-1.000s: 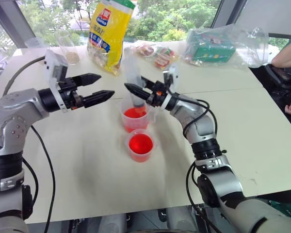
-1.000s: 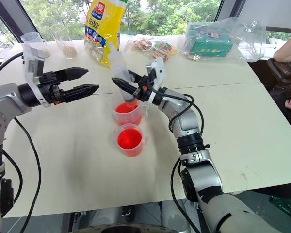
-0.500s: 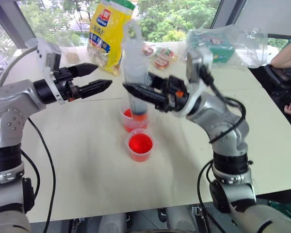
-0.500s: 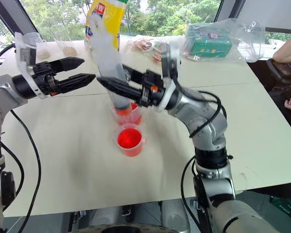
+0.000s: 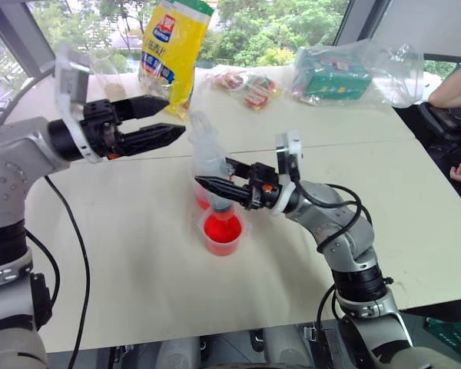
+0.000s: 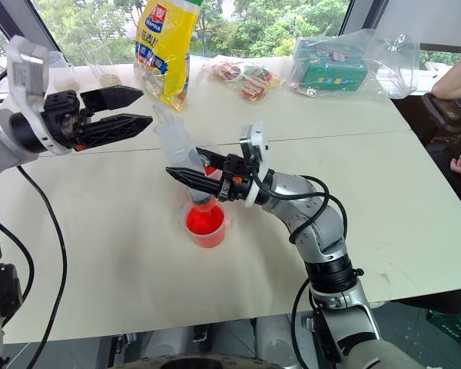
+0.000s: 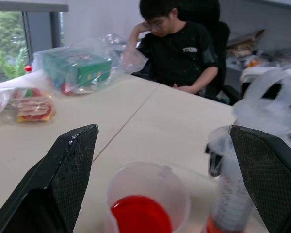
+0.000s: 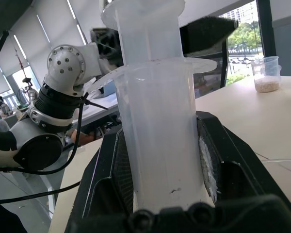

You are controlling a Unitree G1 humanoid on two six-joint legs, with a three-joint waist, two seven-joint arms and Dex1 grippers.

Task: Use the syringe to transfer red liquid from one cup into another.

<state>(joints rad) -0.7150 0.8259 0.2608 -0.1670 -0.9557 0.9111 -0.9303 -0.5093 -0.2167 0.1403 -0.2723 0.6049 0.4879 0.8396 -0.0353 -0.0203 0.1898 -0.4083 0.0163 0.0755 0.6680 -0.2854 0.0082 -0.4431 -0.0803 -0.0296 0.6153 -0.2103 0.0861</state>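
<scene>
My left gripper needs to close at the plunger's ring [image 5: 200,121] and push it down to empty the syringe, as the plunger sticks partway out of the syringe.
My right gripper [image 5: 217,187] is shut on the syringe [image 5: 207,157], a clear thick barrel standing tilted with its plunger end up. The syringe [image 8: 157,145] sits between the two black fingers [image 8: 117,167]. Its lower end hangs over the far rim of the near cup [image 5: 223,229], which holds red liquid [image 6: 203,219]. The far cup [image 7: 145,194], also with red liquid, stands just behind and is partly hidden by the barrel in the eye views. My left gripper [image 5: 174,118] is open and empty, held level above the table to the left of the syringe.
At the back of the white table [image 5: 138,254] are a yellow bag [image 5: 173,46], snack packets [image 5: 246,86], a plastic bag with a green box [image 5: 346,73] and small cups of grain [image 6: 107,75]. A person [image 7: 179,48] sits at the right side.
My right gripper drew the syringe back and slightly up from the far cup to above the near cup. My left gripper rose a little, still open.
</scene>
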